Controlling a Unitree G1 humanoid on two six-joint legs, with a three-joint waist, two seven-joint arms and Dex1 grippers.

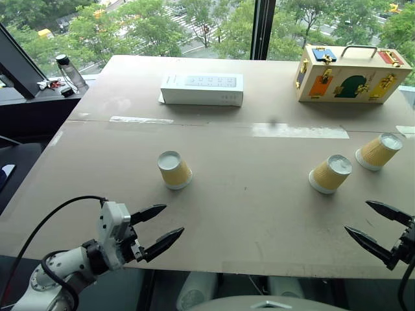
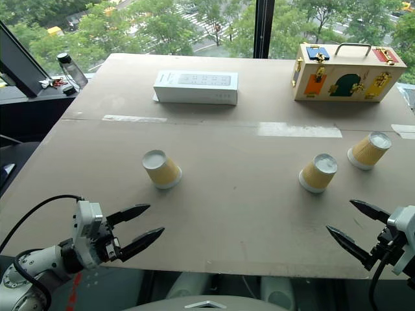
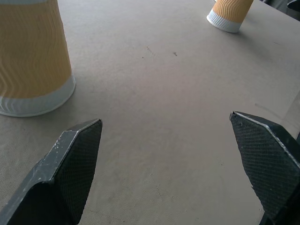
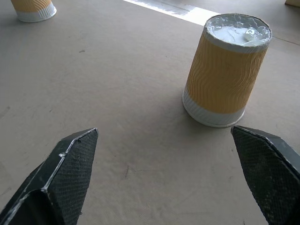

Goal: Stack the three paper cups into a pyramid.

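Observation:
My left gripper is going to close on the upper sides (image 1: 170,165) (image 3: 29,13) of the paper cup that stands alone, the one nearest the white flat box.
Three yellow-tan paper cups stand upside down and apart on the table. One cup (image 1: 174,170) is left of centre, a second cup (image 1: 331,173) is at the right, and the third cup (image 1: 379,151) is further right, close to the table's edge. My left gripper (image 1: 157,228) hovers open over the near edge, short of the left cup (image 3: 33,61). At the near right corner my right gripper (image 1: 371,223) is open too, with the middle cup (image 4: 225,70) a little ahead of it. Nothing is between either pair of fingers.
A white flat box (image 1: 202,89) lies at the back centre of the table (image 1: 246,207). A colourful latch case with a handle (image 1: 350,73) stands at the back right. A bottle (image 1: 70,71) sits on a ledge off the back left corner. Tape strips cross the table.

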